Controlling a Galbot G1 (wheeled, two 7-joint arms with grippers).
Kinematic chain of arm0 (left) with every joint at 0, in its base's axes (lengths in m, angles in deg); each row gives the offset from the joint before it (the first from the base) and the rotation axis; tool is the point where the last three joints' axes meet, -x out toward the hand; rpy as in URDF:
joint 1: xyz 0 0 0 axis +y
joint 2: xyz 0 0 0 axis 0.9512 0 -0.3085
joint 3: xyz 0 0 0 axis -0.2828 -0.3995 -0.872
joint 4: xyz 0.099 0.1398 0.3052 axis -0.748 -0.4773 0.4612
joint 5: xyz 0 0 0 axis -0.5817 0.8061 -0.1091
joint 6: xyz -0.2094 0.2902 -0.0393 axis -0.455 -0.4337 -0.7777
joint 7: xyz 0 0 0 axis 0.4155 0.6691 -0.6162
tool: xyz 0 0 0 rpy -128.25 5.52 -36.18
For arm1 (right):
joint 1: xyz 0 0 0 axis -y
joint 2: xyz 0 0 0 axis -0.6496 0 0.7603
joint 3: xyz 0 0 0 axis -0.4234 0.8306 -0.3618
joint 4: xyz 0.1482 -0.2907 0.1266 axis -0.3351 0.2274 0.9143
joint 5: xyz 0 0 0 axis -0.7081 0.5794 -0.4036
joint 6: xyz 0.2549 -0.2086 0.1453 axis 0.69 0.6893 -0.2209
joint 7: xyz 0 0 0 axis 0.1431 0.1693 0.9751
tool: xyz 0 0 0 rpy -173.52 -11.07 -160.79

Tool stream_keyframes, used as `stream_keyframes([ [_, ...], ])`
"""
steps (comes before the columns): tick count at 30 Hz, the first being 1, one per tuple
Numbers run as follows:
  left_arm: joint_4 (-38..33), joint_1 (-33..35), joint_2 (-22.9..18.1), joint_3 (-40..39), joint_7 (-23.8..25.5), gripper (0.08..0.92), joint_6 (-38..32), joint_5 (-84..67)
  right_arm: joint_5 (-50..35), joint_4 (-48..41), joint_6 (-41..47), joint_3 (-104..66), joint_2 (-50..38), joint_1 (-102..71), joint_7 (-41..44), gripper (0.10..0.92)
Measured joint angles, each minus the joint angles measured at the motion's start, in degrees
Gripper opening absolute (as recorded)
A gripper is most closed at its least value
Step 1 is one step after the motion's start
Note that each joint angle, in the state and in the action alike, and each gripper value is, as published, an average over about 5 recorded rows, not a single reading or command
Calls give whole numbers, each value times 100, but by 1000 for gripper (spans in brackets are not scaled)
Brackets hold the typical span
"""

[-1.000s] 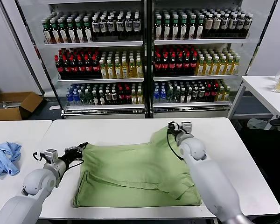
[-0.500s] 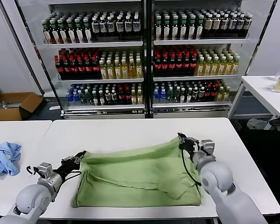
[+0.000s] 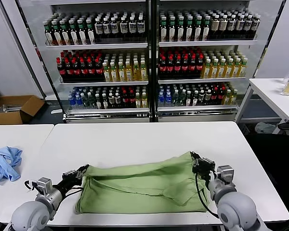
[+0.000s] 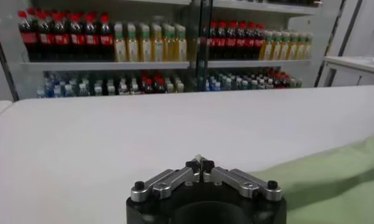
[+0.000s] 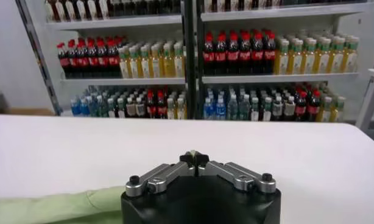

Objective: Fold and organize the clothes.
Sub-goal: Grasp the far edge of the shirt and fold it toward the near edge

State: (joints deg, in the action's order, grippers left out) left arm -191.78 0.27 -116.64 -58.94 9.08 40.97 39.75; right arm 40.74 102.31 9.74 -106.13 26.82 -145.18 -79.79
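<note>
Next, I let go of the light green polo shirt's corner with my right gripper on the shirt's own side edge (image 3: 196, 181), closer to the front of the table.
The light green polo shirt (image 3: 144, 185) lies on the white table (image 3: 135, 137) near its front edge, with its far edge doubled over toward me. My left gripper (image 3: 82, 169) is shut on the shirt's left corner, low over the table. My right gripper (image 3: 195, 158) is shut on the right corner. In the left wrist view the gripper (image 4: 200, 160) pinches a thin sliver of cloth, and the shirt (image 4: 333, 176) trails to one side. In the right wrist view the gripper (image 5: 194, 156) pinches cloth too, and the shirt (image 5: 53, 207) hangs off beside it. The collar, buttons and logo are hidden.
A light blue garment (image 3: 4, 163) lies on the neighbouring table to the left. Glass-fronted shelves of bottles (image 3: 149, 62) stand behind the table. A cardboard box (image 3: 14, 108) sits on the floor at the left, and another white table (image 3: 274, 94) stands at the right.
Both grippers have drawn the shirt's far edge toward the table's front, and the right one travelled farthest. The shirt is now a narrower, doubled band.
</note>
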Motion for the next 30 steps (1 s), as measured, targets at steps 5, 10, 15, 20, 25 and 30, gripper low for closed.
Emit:
stream_keyframes([
  [5,-46,104,27,82,20,84,126,3,106,214,6,-93,4,-343,-6,106],
  [10,-60,132,40,101,70,84,206,12,207,376,8,-98,42,-640,-7,106],
  [15,-31,119,35,74,88,84,243,56,359,414,8,-73,103,-942,15,106],
  [20,38,103,40,72,126,84,316,136,467,431,7,-107,117,-1114,45,107],
  [25,41,105,25,97,112,121,401,260,534,500,6,-175,106,-1187,18,173],
  [30,-34,148,-20,188,5,261,418,326,566,593,6,-300,114,-1282,7,319],
])
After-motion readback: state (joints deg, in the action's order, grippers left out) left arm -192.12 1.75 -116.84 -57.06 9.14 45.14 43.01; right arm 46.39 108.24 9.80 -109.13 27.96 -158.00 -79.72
